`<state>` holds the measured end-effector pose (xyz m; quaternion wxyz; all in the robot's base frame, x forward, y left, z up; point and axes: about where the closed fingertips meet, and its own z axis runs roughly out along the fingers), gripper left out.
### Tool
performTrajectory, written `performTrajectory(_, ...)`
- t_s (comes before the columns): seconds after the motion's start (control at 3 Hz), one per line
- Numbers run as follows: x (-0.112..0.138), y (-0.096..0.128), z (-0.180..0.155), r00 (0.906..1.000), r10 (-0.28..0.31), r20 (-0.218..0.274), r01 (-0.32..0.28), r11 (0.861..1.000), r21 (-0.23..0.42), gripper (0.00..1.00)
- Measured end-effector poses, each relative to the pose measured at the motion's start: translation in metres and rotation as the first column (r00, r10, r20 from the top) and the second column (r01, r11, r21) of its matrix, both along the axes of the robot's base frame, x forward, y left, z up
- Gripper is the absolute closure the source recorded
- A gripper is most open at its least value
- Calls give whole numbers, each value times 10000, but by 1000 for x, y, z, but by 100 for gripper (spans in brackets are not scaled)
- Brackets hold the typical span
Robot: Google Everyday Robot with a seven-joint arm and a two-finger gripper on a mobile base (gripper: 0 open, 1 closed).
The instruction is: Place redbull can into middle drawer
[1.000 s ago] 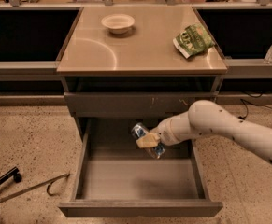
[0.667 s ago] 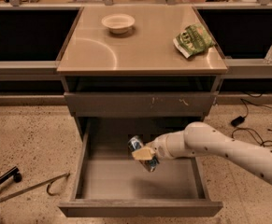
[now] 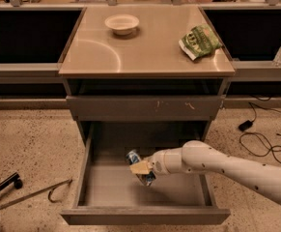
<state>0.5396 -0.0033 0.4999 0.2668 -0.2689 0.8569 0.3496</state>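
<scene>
My gripper is going to release the redbull can on the front half of the middle drawer's grey tray (image 3: 135,181).
The middle drawer (image 3: 145,215) is pulled wide open below the counter, its grey tray in full view. My white arm reaches in from the right. My gripper (image 3: 143,168) is inside the drawer, left of its middle, shut on the redbull can (image 3: 134,157). The blue-and-silver can is tilted, its top end pointing up and left, its lower end close to the drawer floor behind the tan fingers (image 3: 141,167).
A closed grey drawer front with white scratches (image 3: 145,108) sits just above the open drawer. On the countertop (image 3: 145,52) stand a white bowl (image 3: 122,23) and a green-and-white snack bag (image 3: 199,41). Cables (image 3: 263,139) lie on the floor at right, a metal bar (image 3: 29,195) at left.
My gripper has moved left and down with the can, from the drawer's back toward its middle and nearer the drawer floor.
</scene>
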Motion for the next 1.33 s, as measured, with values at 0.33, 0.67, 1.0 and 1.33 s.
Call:
performTrajectory(0.33, 1, 6, -30, 9996, -270, 51, 270, 9996, -70, 100)
performTrajectory(0.67, 7, 18, -78, 9976, -692, 36, 693, 9974, -190, 100)
performTrajectory(1.0, 8, 20, -107, 9916, -1294, 37, 1294, 9898, -593, 100)
performTrajectory(1.33, 8, 18, -124, 9845, -1744, -161, 1727, 9820, -763, 100)
